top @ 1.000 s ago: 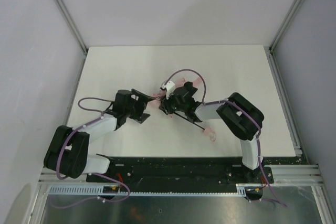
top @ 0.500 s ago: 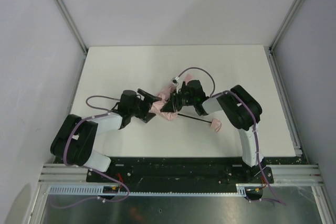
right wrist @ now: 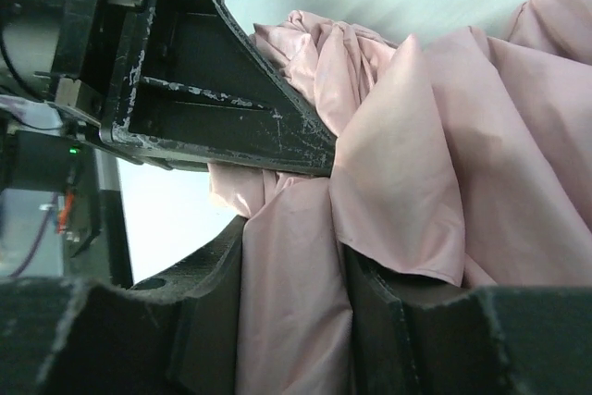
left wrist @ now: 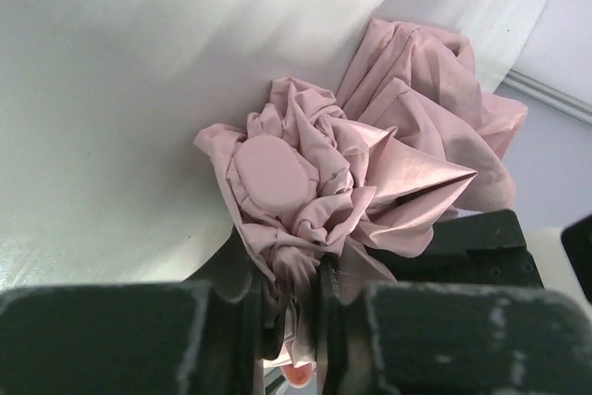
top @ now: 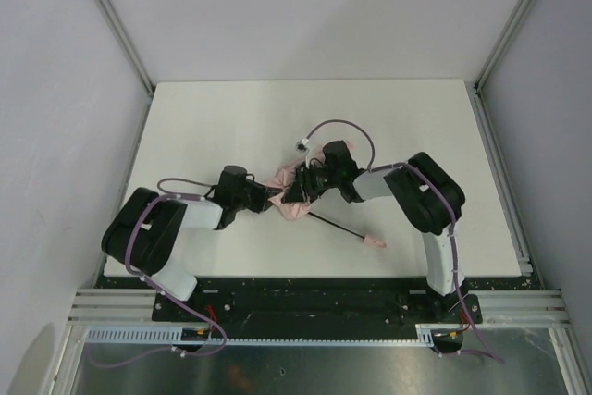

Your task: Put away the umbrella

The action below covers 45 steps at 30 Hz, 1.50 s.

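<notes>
The left gripper pinches just a narrow fold of fabric below the pink cap, so it should open and close around the gathered canopy at the cap (left wrist: 294, 173).
The umbrella (top: 292, 199) lies mid-table as a crumpled bundle of pale pink fabric. Its thin black shaft (top: 335, 224) runs down to the right and ends in a small pink handle (top: 374, 242). From the left, my left gripper (top: 269, 197) is shut on a fold of fabric at the canopy's top end; the wrist view shows the round pink cap (left wrist: 271, 175) just beyond the jaws (left wrist: 294, 307). From the right, my right gripper (top: 301, 189) is shut on a thick fold of umbrella fabric (right wrist: 296, 302). The left gripper's black body (right wrist: 213, 90) crosses the right wrist view.
The white table top (top: 231, 117) stretches behind the arms and ends at the grey enclosure walls (top: 55, 90). A black rail (top: 305, 298) carrying both arm bases runs along the near edge. Purple cables (top: 338, 127) loop above the right wrist.
My left gripper has moved right to the umbrella's top end and closed on the fabric. The right gripper, still holding the fabric, has shifted a little. The handle is still down to the right.
</notes>
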Motion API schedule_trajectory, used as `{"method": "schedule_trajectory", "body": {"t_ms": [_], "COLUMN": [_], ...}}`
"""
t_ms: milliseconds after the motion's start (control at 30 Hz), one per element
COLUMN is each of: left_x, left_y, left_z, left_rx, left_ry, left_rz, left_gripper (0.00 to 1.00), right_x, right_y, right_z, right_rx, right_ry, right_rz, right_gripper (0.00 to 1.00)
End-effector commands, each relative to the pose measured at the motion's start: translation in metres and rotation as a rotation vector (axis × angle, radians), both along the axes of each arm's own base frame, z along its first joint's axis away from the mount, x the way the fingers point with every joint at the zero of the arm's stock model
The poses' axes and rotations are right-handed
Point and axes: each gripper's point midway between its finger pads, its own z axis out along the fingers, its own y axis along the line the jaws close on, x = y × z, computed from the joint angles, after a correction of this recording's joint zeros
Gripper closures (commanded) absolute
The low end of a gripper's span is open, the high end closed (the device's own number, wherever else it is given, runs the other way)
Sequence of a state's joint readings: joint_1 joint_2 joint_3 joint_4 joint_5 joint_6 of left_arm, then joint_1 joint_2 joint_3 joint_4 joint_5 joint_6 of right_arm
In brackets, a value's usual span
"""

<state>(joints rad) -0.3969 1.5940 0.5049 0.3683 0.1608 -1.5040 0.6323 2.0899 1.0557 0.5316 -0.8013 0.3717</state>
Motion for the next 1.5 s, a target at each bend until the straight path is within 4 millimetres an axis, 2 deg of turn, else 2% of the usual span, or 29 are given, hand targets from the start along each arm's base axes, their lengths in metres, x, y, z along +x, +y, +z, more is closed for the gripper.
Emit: {"method": "schedule_trajectory", "body": {"t_ms": [0, 167, 267, 367, 533, 700, 833, 900, 967, 1033, 1067, 1100, 1133, 1233, 1267, 1333, 1467], "left_x": [-0.018, -0.028, -0.03, -0.028, -0.029, -0.034, -0.038, -0.041, -0.043, -0.041, -0.039, -0.036, -0.032, -0.022, -0.02, -0.017, -0.013], "left_y": [0.02, 0.015, 0.011, 0.007, -0.001, -0.002, -0.005, -0.005, -0.005, -0.004, -0.003, -0.002, 0.0, 0.006, 0.008, 0.009, 0.011], "left_z": [-0.03, -0.022, -0.012, 0.002, 0.02, 0.031, 0.034, 0.032, 0.031, 0.031, 0.032, 0.033, 0.035, 0.043, 0.044, 0.046, 0.038], "left_rx": [0.134, 0.074, 0.057, 0.031, -0.022, -0.036, -0.045, -0.043, -0.041, -0.03, -0.018, -0.002, 0.014, 0.062, 0.076, 0.1, 0.11], "left_ry": [0.033, 0.104, 0.158, 0.166, 0.172, 0.174, 0.181, 0.188, 0.192, 0.18, 0.165, 0.146, 0.123, 0.057, 0.04, 0.011, -0.011], "left_rz": [-0.004, 0.0, -0.011, -0.016, -0.042, -0.058, -0.075, -0.08, -0.083, -0.09, -0.099, -0.105, -0.11, -0.113, -0.116, -0.128, -0.135], "left_gripper": [0.99, 1.0, 1.0, 1.0, 1.0, 1.0, 1.0, 1.0, 1.0, 1.0, 1.0, 0.94, 0.82, 0.28, 0.14, 0.04, 0.01], "right_x": [-0.046, -0.028, -0.022, -0.021, -0.012, 0.002, 0.002, -0.001, -0.006, -0.009, -0.011, -0.014, -0.016, -0.025, -0.03, -0.04, -0.055], "right_y": [-0.043, -0.042, -0.047, -0.052, -0.059, -0.077, -0.067, -0.054, -0.041, -0.037, -0.037, -0.037, -0.038, -0.042, -0.04, -0.037, -0.03], "right_z": [-0.066, -0.03, -0.02, -0.017, -0.021, -0.032, -0.042, -0.044, -0.047, -0.052, -0.057, -0.062, -0.068, -0.084, -0.087, -0.091, -0.083], "right_rx": [-0.383, -0.53, -0.644, -0.761, -0.931, -1.08, -1.041, -0.982, -0.921, -0.887, -0.871, -0.85, -0.829, -0.766, -0.724, -0.628, -0.415], "right_ry": [0.122, -0.213, -0.403, -0.563, -0.764, -0.855, -0.842, -0.818, -0.785, -0.735, -0.699, -0.651, -0.599, -0.456, -0.401, -0.297, -0.089], "right_rz": [-0.04, -0.13, -0.163, -0.181, -0.277, -0.414, -0.404, -0.37, -0.323, -0.293, -0.27, -0.241, -0.216, -0.133, -0.095, -0.025, 0.087], "right_gripper": [0.81, 0.41, 0.26, 0.18, 0.18, 0.21, 0.27, 0.41, 0.63, 0.89, 0.94, 0.97, 0.99, 1.0, 1.0, 1.0, 1.0]}}
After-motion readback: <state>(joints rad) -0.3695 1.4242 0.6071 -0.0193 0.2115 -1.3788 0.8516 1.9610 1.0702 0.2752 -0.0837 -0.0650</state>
